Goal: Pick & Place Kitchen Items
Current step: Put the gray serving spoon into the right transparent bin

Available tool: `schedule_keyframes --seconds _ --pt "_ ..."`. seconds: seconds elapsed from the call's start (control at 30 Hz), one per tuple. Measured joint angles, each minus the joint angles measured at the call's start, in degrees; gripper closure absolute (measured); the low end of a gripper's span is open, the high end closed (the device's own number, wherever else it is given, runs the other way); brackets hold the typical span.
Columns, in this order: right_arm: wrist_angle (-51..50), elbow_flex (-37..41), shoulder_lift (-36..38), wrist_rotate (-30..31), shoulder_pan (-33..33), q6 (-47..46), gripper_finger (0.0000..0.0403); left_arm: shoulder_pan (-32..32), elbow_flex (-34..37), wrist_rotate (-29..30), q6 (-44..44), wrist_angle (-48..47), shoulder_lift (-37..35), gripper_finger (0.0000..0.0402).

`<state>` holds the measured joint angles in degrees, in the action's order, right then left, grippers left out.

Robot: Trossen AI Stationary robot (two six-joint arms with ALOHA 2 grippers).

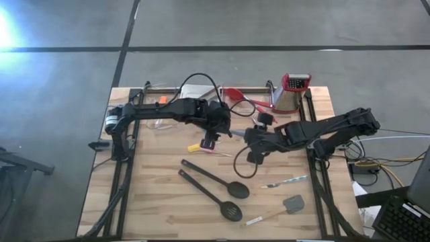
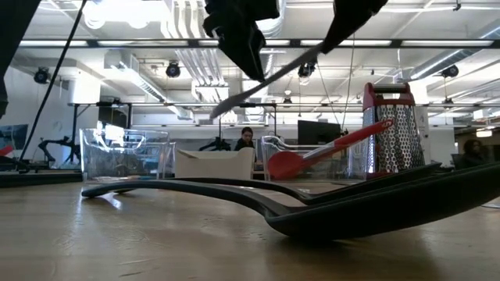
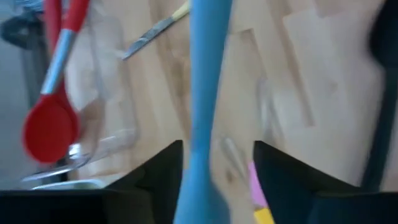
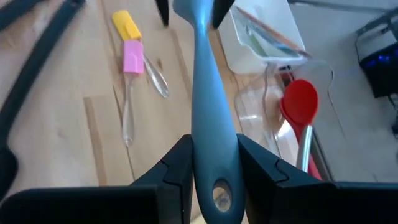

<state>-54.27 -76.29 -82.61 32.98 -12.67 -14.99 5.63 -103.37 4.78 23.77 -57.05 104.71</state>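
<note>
Next, my right gripper sets the blue utensil down in the clear bin (image 1: 250,104) (image 4: 290,152) next to the red spoon. The utensil hangs over the table's middle now.
A long blue utensil (image 4: 208,81) hangs in the air over the table's middle, between my two grippers. My right gripper (image 4: 214,144) is shut on its handle. My left gripper (image 3: 217,149) is open, its fingers standing on either side of the utensil's other end (image 3: 208,93) with a gap showing beside one finger. I cannot tell whether the other finger touches it. From above, my left gripper (image 1: 215,134) and my right gripper (image 1: 253,140) face each other. In the low view the blue utensil (image 2: 269,78) slants above the table. My right gripper pinches the blue utensil's handle (image 4: 214,163) between its two fingers, close to the end with the hanging hole (image 4: 216,194). The handle runs forward out of the fingers toward my left gripper. The utensil is lifted clear of the table and slopes down away from my right gripper.
On the table lie a black spoon (image 1: 218,179), a black slotted spoon (image 1: 209,195), a grey spatula (image 1: 290,204), a thin metal piece (image 1: 285,181), and yellow (image 4: 126,25) and pink (image 4: 132,56) pieces. At the far edge are a red spoon (image 1: 236,95), a white tray (image 1: 195,91) and a grater (image 1: 293,91).
</note>
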Motion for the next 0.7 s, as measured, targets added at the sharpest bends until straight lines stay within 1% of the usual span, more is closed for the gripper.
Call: schedule_keyframes --seconds 0.07,0.17,0.23,0.3,0.4,0.47,0.6,0.7 --pt "-1.3 0.0 0.0 -1.1 0.1 -1.2 0.032 0.0 -0.2 2.0 0.2 0.2 0.0 0.018" --pt "-5.0 0.0 0.0 -1.3 0.2 -3.0 0.032 0.0 -0.7 5.8 1.0 -1.0 0.0 0.0157" --pt "-9.0 0.0 0.3 -1.0 0.4 -5.2 0.032 0.1 -1.0 9.7 0.5 -2.9 -0.2 0.0152" --pt "-13.7 0.0 0.9 1.3 0.7 -8.0 0.032 0.3 -0.9 12.3 -0.1 -3.6 -0.9 0.0152" --pt "-19.1 0.0 2.6 5.8 0.8 -11.8 0.032 0.8 0.4 12.4 -1.2 -3.4 -3.2 0.0158" --pt "-20.6 0.2 4.7 7.6 0.8 -13.0 0.032 0.9 1.6 12.1 -2.0 -2.5 -4.9 0.0162" --pt "-20.5 1.1 10.0 10.1 1.9 -13.3 0.032 1.0 5.4 11.8 -3.6 -0.1 -8.5 0.0167" --pt "-19.5 2.3 13.5 10.7 5.2 -12.2 0.032 1.1 8.8 11.8 -4.2 4.3 -11.2 0.0168"
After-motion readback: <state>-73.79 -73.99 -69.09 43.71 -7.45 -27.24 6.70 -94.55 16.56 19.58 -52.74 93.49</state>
